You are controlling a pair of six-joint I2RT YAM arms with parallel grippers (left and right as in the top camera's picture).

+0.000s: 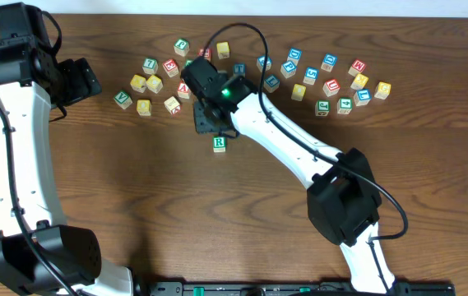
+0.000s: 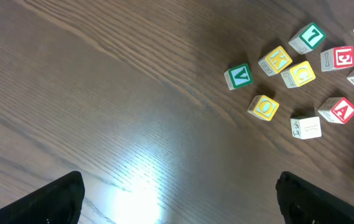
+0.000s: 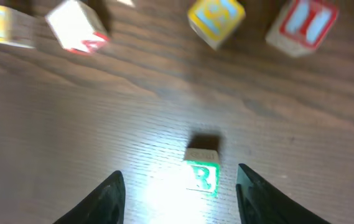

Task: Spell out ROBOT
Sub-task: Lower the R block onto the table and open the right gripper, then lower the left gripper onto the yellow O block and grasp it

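I need to next move my left gripper to the yellow O block beside the green V block and close it on the O block's sides (image 1: 144,108) (image 2: 264,108).
A green R block (image 1: 219,144) sits alone on the table, below the scattered letter blocks. My right gripper (image 1: 209,120) hovers just above and behind it, open and empty. In the right wrist view the R block (image 3: 202,172) stands on the table between the open fingers (image 3: 181,196), nearer the right finger, touching neither. My left gripper (image 1: 81,80) is at the far left, open and empty over bare wood (image 2: 177,202). A yellow O block (image 2: 264,107) lies in the left cluster, next to a green V block (image 2: 238,76).
Letter blocks are scattered along the back of the table: a left cluster (image 1: 153,82) with yellow, green and red blocks, and a right cluster (image 1: 332,82) with blue, red and yellow blocks. A red A block (image 3: 77,28) and a yellow block (image 3: 217,18) lie beyond the R.
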